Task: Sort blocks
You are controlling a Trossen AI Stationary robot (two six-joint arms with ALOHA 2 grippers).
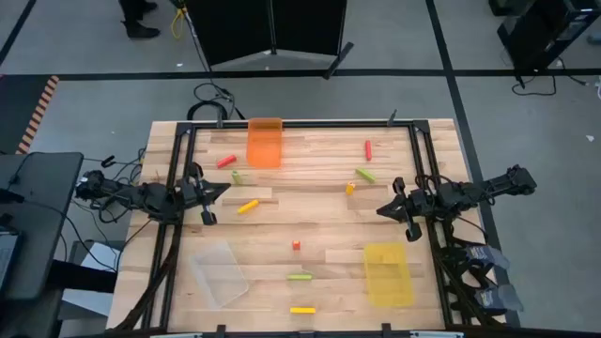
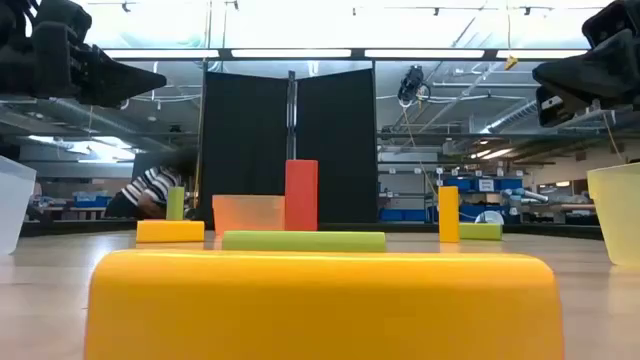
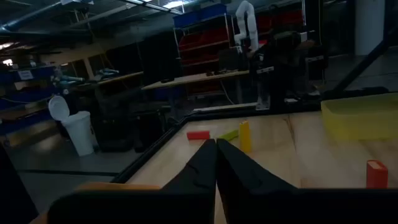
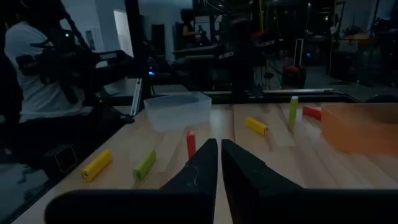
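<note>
The upper end (image 1: 350, 187) of the standing yellow block nearest to my right gripper, beside the lime bar, will be gripped by that gripper.
Small red, yellow and lime blocks lie scattered on the wooden table. In the high view there is a yellow bar (image 1: 248, 207), a red bar (image 1: 226, 161), a small red block (image 1: 296, 245), a lime bar (image 1: 300, 277), a yellow bar (image 1: 302, 309), a red bar (image 1: 368, 148) and a lime bar (image 1: 365, 175). My left gripper (image 1: 223, 191) hovers shut at the table's left side, pointing right. My right gripper (image 1: 380, 210) hovers shut at the right side, pointing left. Both hold nothing, as their wrist views show: left gripper (image 3: 216, 146), right gripper (image 4: 219, 144).
An orange bin (image 1: 264, 142) stands at the far edge, a clear bin (image 1: 220, 272) near left, a yellow bin (image 1: 388, 274) near right. A black frame rail (image 1: 178, 169) borders the table. A person (image 2: 150, 190) shows in the room beyond.
</note>
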